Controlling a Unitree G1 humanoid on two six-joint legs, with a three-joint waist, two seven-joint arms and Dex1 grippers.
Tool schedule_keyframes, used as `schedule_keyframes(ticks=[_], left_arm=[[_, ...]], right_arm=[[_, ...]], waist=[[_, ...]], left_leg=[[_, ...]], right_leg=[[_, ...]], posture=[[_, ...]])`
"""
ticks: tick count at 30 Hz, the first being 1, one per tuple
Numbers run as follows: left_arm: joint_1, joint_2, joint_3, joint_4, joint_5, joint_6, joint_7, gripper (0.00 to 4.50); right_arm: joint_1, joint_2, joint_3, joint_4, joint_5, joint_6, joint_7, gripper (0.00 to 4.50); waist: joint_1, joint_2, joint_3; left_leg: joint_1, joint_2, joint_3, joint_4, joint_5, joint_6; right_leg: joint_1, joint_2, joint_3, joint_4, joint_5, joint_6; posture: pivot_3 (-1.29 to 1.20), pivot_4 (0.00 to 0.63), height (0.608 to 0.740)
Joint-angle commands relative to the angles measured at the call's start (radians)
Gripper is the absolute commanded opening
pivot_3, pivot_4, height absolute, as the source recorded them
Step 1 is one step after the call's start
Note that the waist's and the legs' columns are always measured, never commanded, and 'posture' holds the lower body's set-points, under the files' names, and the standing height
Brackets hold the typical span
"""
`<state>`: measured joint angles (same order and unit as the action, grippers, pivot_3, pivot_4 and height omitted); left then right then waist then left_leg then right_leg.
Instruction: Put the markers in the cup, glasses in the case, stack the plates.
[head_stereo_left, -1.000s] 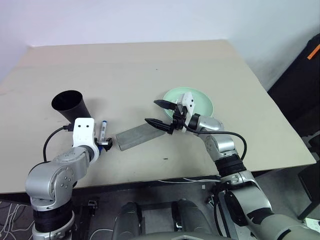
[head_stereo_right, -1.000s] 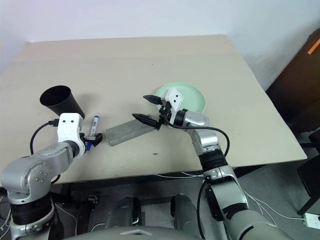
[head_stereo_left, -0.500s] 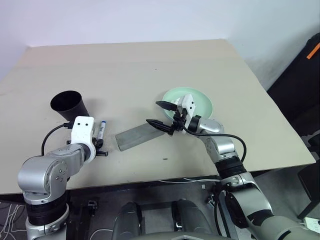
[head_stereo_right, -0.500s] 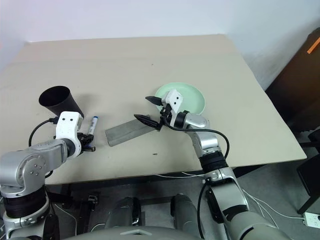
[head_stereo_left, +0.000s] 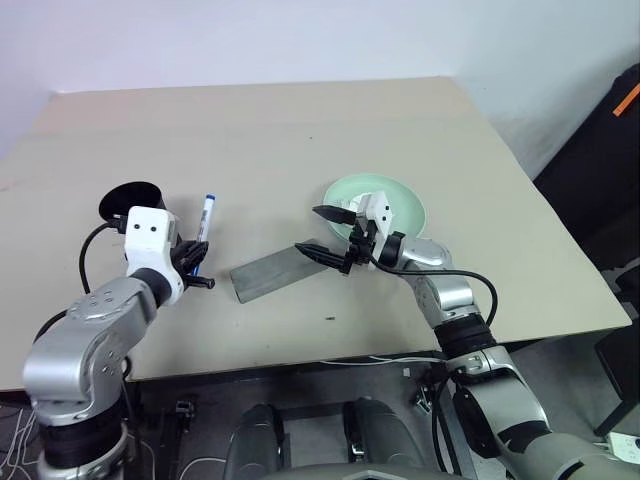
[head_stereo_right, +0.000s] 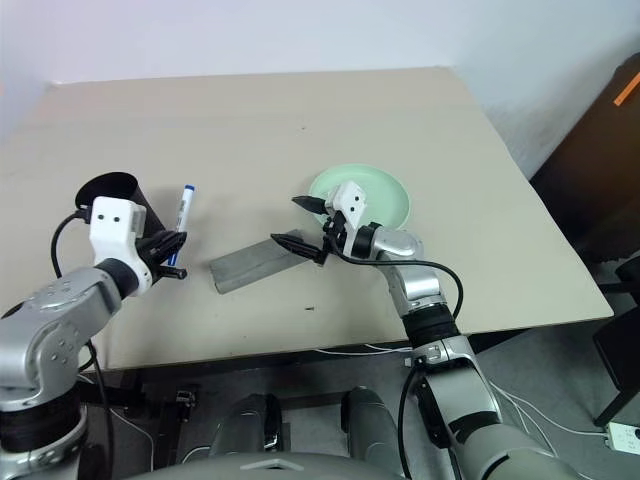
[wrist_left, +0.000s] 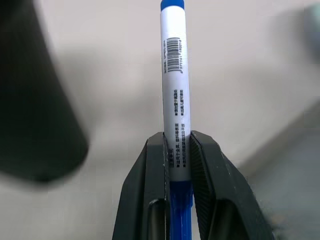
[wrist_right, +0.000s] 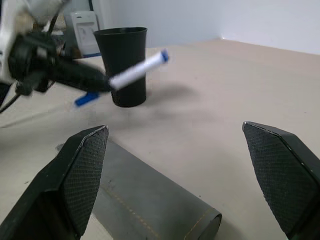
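Note:
The robot's left gripper needs to release the white marker inside the opening of the black cup (head_stereo_left: 122, 199), with its blue end up.
My left gripper (head_stereo_left: 195, 266) is shut on a white marker (head_stereo_left: 205, 220) with a blue cap. The marker is held off the table and slants up beside the black cup (head_stereo_left: 128, 200). In the left wrist view the black fingers (wrist_left: 155, 165) clamp the marker (wrist_left: 175, 90) near its blue end. A grey case (head_stereo_left: 272, 272) lies closed mid-table. Above the case's right end hangs my right gripper (head_stereo_left: 310, 230), open and holding nothing. Behind it sits a mint green plate (head_stereo_left: 405, 205). The right wrist view looks past the case (wrist_right: 150, 200) to the cup (wrist_right: 122, 65) and the marker (wrist_right: 137, 70). The glasses are out of view.
The tan table (head_stereo_left: 300, 140) is bare across its far half. Its front edge (head_stereo_left: 300, 358) runs close to me, with cables hanging below. A dark object with an orange mark (head_stereo_left: 625, 100) stands off the table's right side.
My left gripper closed on the marker, lifted it off the table and tipped it up toward the cup. The right arm stayed still.

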<state>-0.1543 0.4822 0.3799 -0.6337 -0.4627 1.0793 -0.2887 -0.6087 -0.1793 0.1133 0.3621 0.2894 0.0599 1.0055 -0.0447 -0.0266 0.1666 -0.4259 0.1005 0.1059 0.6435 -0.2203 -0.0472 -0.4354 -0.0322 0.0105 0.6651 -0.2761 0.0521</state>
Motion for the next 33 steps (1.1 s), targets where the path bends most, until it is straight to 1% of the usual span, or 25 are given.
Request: schedule_keyframes(ticks=[1, 3, 5, 6, 7, 10, 14, 19, 24, 26, 29, 33], left_arm=[[0.031, -0.008, 0.069, -0.035, -0.054, -0.201, -0.115, 0.28], [0.043, -0.040, 0.104, 0.000, -0.068, -0.322, -0.147, 0.28], [0.036, -0.094, 0.138, 0.053, -0.138, -0.460, -0.238, 0.28], [0.037, -0.104, 0.143, 0.074, -0.146, -0.516, -0.267, 0.28], [0.039, -0.112, 0.145, 0.092, -0.139, -0.560, -0.275, 0.28], [0.019, -0.180, 0.146, 0.152, -0.124, -0.762, -0.289, 0.28], [-0.017, -0.208, 0.143, 0.253, -0.097, -0.972, -0.312, 0.28], [-0.078, -0.186, 0.143, 0.386, -0.066, -1.119, -0.293, 0.28], [-0.166, -0.156, 0.161, 0.561, -0.007, -1.293, -0.258, 0.28], [-0.179, -0.143, 0.165, 0.606, -0.005, -1.303, -0.238, 0.28], [-0.184, -0.117, 0.171, 0.681, 0.033, -1.347, -0.201, 0.28], [-0.179, -0.090, 0.162, 0.733, 0.070, -1.376, -0.163, 0.28]], right_arm=[[0.004, 0.000, -0.005, -0.072, 0.041, 0.002, 0.034, 4.50], [0.010, 0.001, -0.007, -0.095, 0.075, 0.029, 0.064, 4.50], [0.010, 0.003, -0.008, -0.103, 0.096, 0.052, 0.083, 4.50], [0.010, 0.005, -0.007, -0.103, 0.100, 0.059, 0.085, 4.50], [0.010, 0.007, -0.006, -0.101, 0.099, 0.060, 0.082, 4.50], [0.022, 0.015, 0.004, -0.113, 0.098, 0.057, 0.083, 4.50], [0.053, 0.020, 0.001, -0.149, 0.112, 0.074, 0.076, 4.50], [0.083, 0.021, 0.019, -0.169, 0.096, 0.075, 0.071, 4.50], [0.087, 0.031, 0.038, -0.176, 0.078, 0.062, 0.051, 4.50], [0.085, 0.032, 0.037, -0.178, 0.079, 0.062, 0.041, 4.50], [0.087, 0.023, 0.035, -0.177, 0.073, 0.052, 0.032, 4.50], [0.085, 0.022, 0.035, -0.177, 0.068, 0.044, 0.020, 4.50]], waist=[[0.001, 0.000, 0.000], [0.003, 0.000, 0.000], [0.003, 0.000, 0.000], [0.003, 0.000, 0.000], [0.002, 0.000, 0.000], [0.003, 0.000, 0.000], [0.004, 0.000, 0.000], [0.004, 0.000, 0.000], [0.002, 0.000, 0.000], [0.004, 0.000, 0.000], [0.004, 0.000, 0.000], [0.004, 0.000, 0.000]], left_leg=[[0.000, 0.000, 0.000, 0.000, 0.000, 0.000], [0.000, 0.000, 0.001, 0.000, 0.000, 0.000], [0.000, 0.000, 0.002, 0.001, 0.000, 0.000], [0.000, 0.000, 0.002, 0.002, 0.000, 0.000], [0.000, 0.000, 0.003, 0.002, 0.000, 0.000], [0.000, -0.001, 0.004, 0.003, 0.000, 0.000], [0.000, 0.000, 0.004, 0.003, 0.000, 0.001], [0.000, 0.000, 0.004, 0.003, 0.000, 0.001], [0.000, 0.000, 0.004, 0.004, 0.000, 0.001], [0.000, 0.000, 0.004, 0.003, 0.000, 0.001], [0.000, 0.000, 0.004, 0.003, 0.000, 0.001], [0.000, 0.001, 0.004, 0.003, 0.000, 0.001]], right_leg=[[0.000, 0.000, 0.000, 0.000, 0.000, 0.000], [0.000, 0.000, 0.000, 0.000, 0.000, -0.001], [0.000, -0.001, 0.000, 0.000, 0.000, -0.001], [0.001, -0.001, 0.001, -0.001, 0.000, -0.001], [0.001, -0.001, 0.001, -0.001, 0.000, -0.001], [0.001, -0.001, 0.001, -0.001, 0.000, -0.001], [0.001, 0.001, 0.001, -0.001, 0.000, -0.001], [0.001, 0.002, 0.001, -0.001, 0.001, 0.001], [0.001, 0.003, 0.001, -0.001, 0.002, 0.002], [0.001, 0.003, 0.001, -0.001, 0.002, 0.002], [0.001, 0.003, 0.001, -0.001, 0.002, 0.003], [0.001, 0.003, 0.001, -0.001, 0.002, 0.003]], posture=[[0.00, 0.150, 0.726], [0.00, 0.150, 0.726], [0.00, 0.150, 0.726], [0.00, 0.150, 0.726], [0.00, 0.150, 0.726], [0.00, 0.150, 0.726], [0.00, 0.150, 0.726], [0.00, 0.150, 0.726], [0.00, 0.150, 0.726], [0.00, 0.150, 0.726], [0.00, 0.150, 0.726], [0.00, 0.150, 0.726]])
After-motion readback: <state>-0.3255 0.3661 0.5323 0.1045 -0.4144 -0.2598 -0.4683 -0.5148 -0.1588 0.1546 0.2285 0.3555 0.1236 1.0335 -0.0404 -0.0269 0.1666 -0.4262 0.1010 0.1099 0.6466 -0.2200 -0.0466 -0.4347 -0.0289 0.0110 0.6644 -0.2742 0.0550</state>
